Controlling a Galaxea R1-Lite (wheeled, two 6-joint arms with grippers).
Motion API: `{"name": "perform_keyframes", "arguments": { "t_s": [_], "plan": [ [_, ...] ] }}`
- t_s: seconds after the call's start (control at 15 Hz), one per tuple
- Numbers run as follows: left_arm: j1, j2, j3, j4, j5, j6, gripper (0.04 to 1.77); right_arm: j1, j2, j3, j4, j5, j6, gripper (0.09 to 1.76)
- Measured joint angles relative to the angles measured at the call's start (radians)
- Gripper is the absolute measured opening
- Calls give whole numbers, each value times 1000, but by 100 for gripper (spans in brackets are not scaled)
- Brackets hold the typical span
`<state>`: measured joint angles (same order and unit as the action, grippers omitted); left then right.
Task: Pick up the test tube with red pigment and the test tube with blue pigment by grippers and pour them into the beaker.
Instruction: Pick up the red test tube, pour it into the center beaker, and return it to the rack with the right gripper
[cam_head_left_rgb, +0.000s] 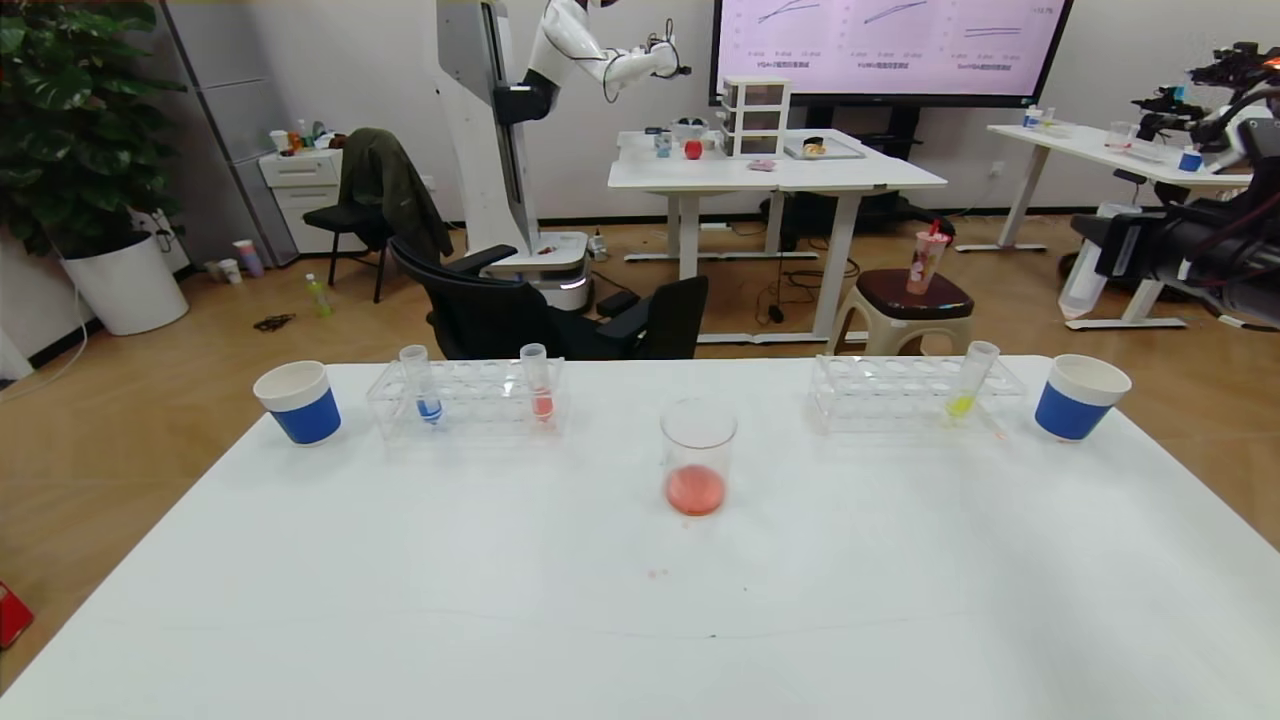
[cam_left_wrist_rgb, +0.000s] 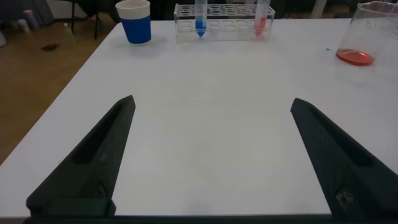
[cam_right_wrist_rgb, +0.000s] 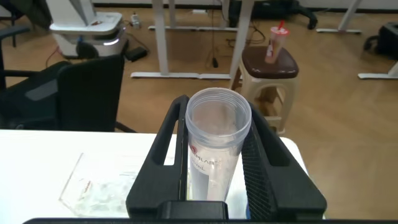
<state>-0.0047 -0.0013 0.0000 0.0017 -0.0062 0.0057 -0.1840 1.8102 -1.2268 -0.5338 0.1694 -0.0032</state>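
My right gripper needs to release the clear tube inside the blue-banded paper cup (cam_head_left_rgb: 1086, 384), which is next to the rack that holds yellow-green liquid.
The test tube with blue pigment (cam_head_left_rgb: 428, 398) and the test tube with red pigment (cam_head_left_rgb: 541, 395) stand upright in the clear rack (cam_head_left_rgb: 480, 398) at the back left; both also show in the left wrist view (cam_left_wrist_rgb: 200, 22) (cam_left_wrist_rgb: 260, 22). The beaker (cam_head_left_rgb: 697, 470) stands mid-table with red liquid at its bottom, and also shows in the left wrist view (cam_left_wrist_rgb: 364, 37). My left gripper (cam_left_wrist_rgb: 212, 102) is open and empty, low over bare table in front of the rack, out of the head view. My right gripper (cam_right_wrist_rgb: 217, 115) is shut on an empty-looking clear tube (cam_right_wrist_rgb: 214, 143), raised at the far right (cam_head_left_rgb: 1100, 255).
A second clear rack (cam_head_left_rgb: 890, 390) at the back right holds a tube with yellow-green liquid (cam_head_left_rgb: 963, 395). Blue-banded paper cups stand at the far left (cam_head_left_rgb: 298, 402) and far right (cam_head_left_rgb: 1078, 397). Beyond the table's far edge are chairs, a stool and desks.
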Motion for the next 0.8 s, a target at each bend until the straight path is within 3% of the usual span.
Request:
{"name": "perform_keyframes", "arguments": {
  "t_s": [0.4,0.8],
  "plan": [
    [0,0,0,0,0,0,174,-108,93,-13,-68,2,-1,52],
    [0,0,0,0,0,0,174,-142,214,23,-219,-5,-8,52]
  ]
}}
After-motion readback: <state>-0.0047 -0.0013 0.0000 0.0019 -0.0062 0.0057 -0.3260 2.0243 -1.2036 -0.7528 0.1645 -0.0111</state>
